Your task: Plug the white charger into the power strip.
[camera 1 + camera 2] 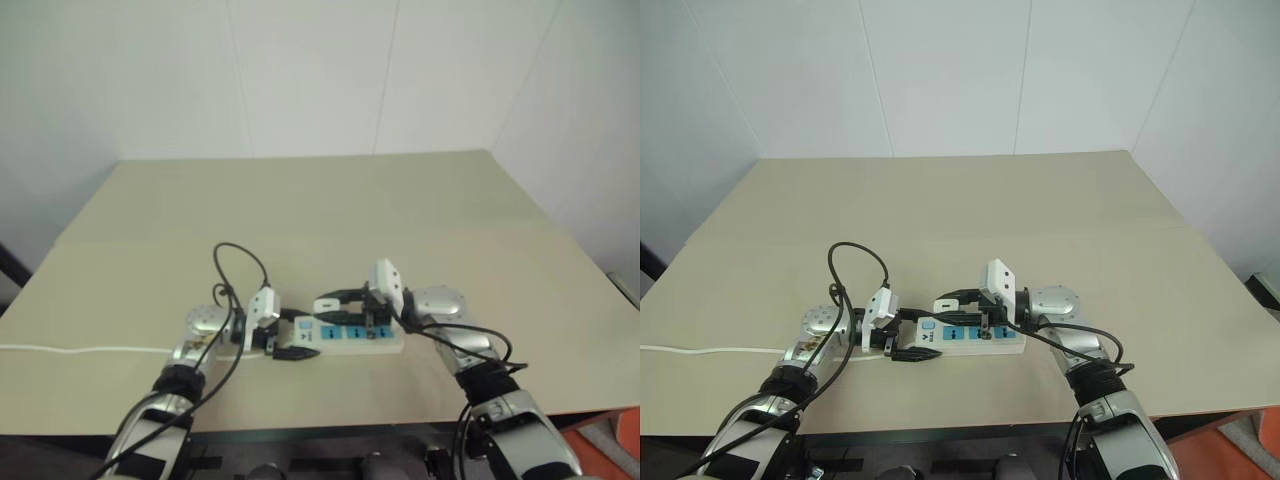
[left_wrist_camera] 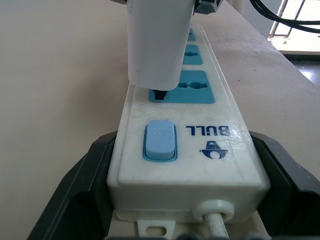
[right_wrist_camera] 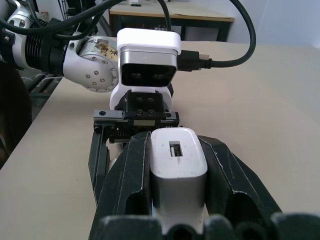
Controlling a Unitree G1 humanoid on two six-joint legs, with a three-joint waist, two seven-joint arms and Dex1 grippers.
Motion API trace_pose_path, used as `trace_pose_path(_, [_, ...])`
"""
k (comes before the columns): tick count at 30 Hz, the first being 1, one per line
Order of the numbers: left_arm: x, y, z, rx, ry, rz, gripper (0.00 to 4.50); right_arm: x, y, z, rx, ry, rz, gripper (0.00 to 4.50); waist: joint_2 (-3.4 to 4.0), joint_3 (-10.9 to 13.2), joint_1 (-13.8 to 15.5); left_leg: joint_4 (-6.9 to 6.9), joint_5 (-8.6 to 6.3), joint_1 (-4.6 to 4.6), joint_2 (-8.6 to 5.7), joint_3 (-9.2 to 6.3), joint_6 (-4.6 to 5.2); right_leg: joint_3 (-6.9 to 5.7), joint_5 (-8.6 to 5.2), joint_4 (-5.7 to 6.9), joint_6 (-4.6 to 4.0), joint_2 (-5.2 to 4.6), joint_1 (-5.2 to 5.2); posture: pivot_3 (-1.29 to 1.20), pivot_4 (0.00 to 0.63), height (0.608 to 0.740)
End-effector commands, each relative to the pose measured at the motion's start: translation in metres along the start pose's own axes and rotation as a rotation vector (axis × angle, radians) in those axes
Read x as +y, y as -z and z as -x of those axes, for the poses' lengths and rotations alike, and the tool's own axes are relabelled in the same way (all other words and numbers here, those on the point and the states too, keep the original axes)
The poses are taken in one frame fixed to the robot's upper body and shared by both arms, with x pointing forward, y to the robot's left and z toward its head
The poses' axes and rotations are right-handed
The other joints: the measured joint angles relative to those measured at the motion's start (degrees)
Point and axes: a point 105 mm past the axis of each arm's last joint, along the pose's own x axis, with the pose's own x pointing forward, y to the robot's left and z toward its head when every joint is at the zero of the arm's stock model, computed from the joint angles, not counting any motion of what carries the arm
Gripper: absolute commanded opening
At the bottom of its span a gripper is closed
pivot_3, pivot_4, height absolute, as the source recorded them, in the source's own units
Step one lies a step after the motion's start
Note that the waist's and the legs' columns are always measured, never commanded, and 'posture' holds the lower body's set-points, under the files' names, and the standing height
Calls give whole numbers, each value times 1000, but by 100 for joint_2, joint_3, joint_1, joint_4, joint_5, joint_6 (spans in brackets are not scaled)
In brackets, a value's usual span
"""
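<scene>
Next, my right gripper releases the white charger, now upright over that socket, once it is in the power strip's first socket point(image 1: 331, 330), the one that is next to the blue switch.
The power strip point(image 2: 222, 107) lies on the tan table point(image 1: 320, 210), its blue sockets facing up. My left gripper point(image 2: 185, 167) is shut on its switch end, one black finger point(image 2: 82, 180) on each long side. The blue switch point(image 2: 160, 140) sits just left of the first socket. My right gripper point(image 3: 175, 142) is shut on the white charger point(image 3: 178, 167), which stands upright over that first socket point(image 2: 192, 92). The white charger point(image 2: 157, 40) has its prongs at the socket's holes. How deep they sit is hidden. In the head views both grippers point(image 1: 285, 342) point(image 1: 335, 303) meet over the strip point(image 1: 385, 343).
A thin white cord point(image 1: 80, 350) runs from the strip toward the table's left edge. A black cable loop point(image 1: 240, 262) rises above my left wrist. The table's front edge lies just below the strip. An orange object point(image 1: 620, 445) sits past the front right corner.
</scene>
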Motion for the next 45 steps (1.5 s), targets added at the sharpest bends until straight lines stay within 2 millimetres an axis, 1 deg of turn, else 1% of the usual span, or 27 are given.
trace_pose_path(1, [-4,9,21,58,-1,5,3314,-3,36,29,149,65,-96,1161,-1,-1,-9,-1,0,1,0,0,0,0,0,0,0,0,0,0,150,740])
trace_pose_path(8, [-7,9,20,58,12,-1,3314,9,31,-4,102,-29,-95,1161,-11,-8,-47,-7,0,14,8,1,0,1,-1,1,-2,6,4,0,150,740])
trace_pose_path(13, [-10,8,20,54,21,-5,3314,17,26,-23,62,-90,-104,1161,-15,-10,-48,-15,0,33,17,2,0,2,-5,8,-9,14,11,0,150,740])
trace_pose_path(15, [-12,8,21,52,26,-5,3314,20,24,-28,48,-109,-109,1161,-15,-10,-47,-15,-1,38,19,3,0,3,-6,8,-10,16,15,0,150,740])
trace_pose_path(17, [-13,8,22,52,28,-6,3314,21,24,-29,45,-124,-110,1161,-15,-10,-43,-16,-1,40,21,3,0,3,-6,8,-12,18,16,0,150,740])
trace_pose_path(20, [-14,8,23,52,24,-5,3314,23,27,-26,52,-131,-120,1161,-15,-10,-33,-16,-1,40,21,3,0,3,-7,8,-12,18,17,0,150,740])
trace_pose_path(26, [-16,9,24,49,13,-1,3314,10,46,-2,102,-18,-156,1161,-15,-10,-30,-20,-1,40,21,3,0,3,-9,7,-16,17,17,0,150,740])
trace_pose_path(29, [-16,9,24,48,10,1,3314,6,55,10,128,27,-171,1161,-15,-10,-26,-20,-1,49,21,3,0,2,-9,6,-15,16,28,0,150,740])
trace_pose_path(33, [-15,8,25,50,7,0,3314,9,69,30,185,51,-188,1161,-16,-11,-14,-20,-2,71,21,2,-1,-1,-12,-8,-13,16,60,0,150,740])
trace_pose_path(36, [-14,8,25,51,7,-1,3314,12,73,37,201,52,-194,1161,-19,-13,-3,-20,-3,72,21,2,-2,-4,-12,-18,-12,14,69,0,150,740])
trace_pose_path(41, [-13,7,25,50,7,-3,3314,13,75,40,223,43,-185,1161,-27,-18,31,-20,-4,72,21,0,-3,-8,-13,-22,-11,13,73,0,150,740])
trace_pose_path(43, [-13,7,25,51,8,-4,3314,12,73,37,220,39,-176,1161,-27,-18,37,-20,-4,72,20,0,-3,-8,-13,-23,-11,13,73,0,150,740])
trace_pose_path(45, [-13,7,23,50,9,-4,3314,8,65,25,194,21,-159,1161,-27,-18,46,-20,-4,72,21,0,-4,-9,-13,-22,-11,13,73,0,150,740])
